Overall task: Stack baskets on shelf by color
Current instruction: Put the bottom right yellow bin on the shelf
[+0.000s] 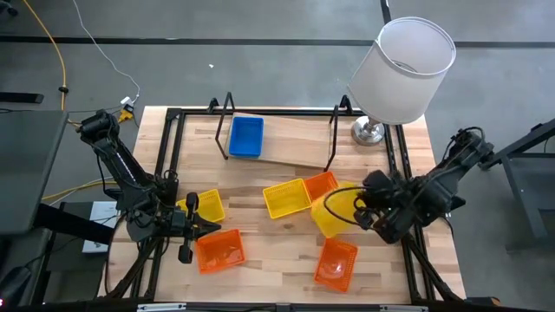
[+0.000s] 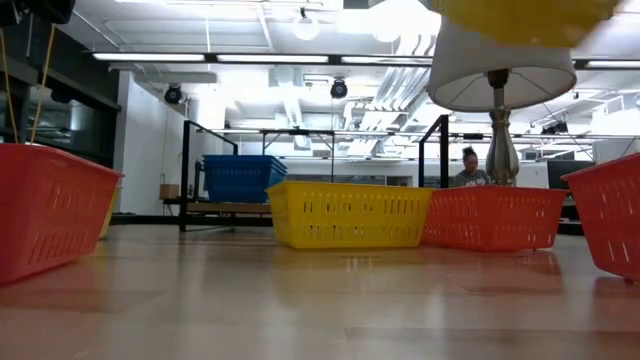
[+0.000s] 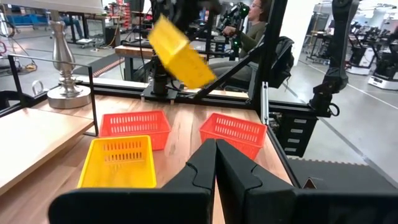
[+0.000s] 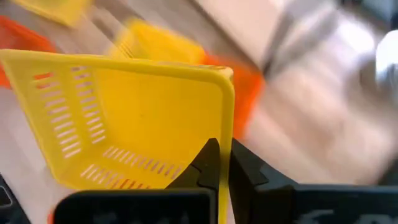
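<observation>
I need to release the yellow basket, now held tilted over the table, with my right gripper on the bare shelf wood (image 1: pixel 279 144) close beside the blue basket.
My right gripper (image 1: pixel 357 213) is shut on a yellow basket (image 1: pixel 332 213) and holds it tilted in the air over the table's right half; it also shows high up in the left wrist view as the lifted basket (image 3: pixel 180 53). A blue basket (image 1: pixel 245 137) sits on the shelf (image 1: pixel 293 140) at the far side. On the table lie another yellow basket (image 1: pixel 287 198), an orange basket (image 1: pixel 322 185) to the right of it, a yellow basket (image 1: pixel 208 206) at the left, and two orange baskets (image 1: pixel 219 250) (image 1: pixel 336 263) near the front. My left gripper (image 1: pixel 187 230) is shut at the left, holding nothing. My right gripper pinches one side wall of the yellow basket at its rim (image 4: pixel 226 134), one finger (image 4: pixel 208 163) inside the basket and the other outside. The fingers slant down from the table's right side. The basket is lifted clear of the table and tilted, its open side turned toward the wrist.
A table lamp with a white shade (image 1: pixel 408 68) stands at the far right corner beside the shelf. The shelf's black wire end loops (image 1: pixel 333 130) rise at both ends. A person (image 3: pixel 255 28) sits beyond the table's right edge. Bare wood shows in the front middle (image 1: pixel 277 256).
</observation>
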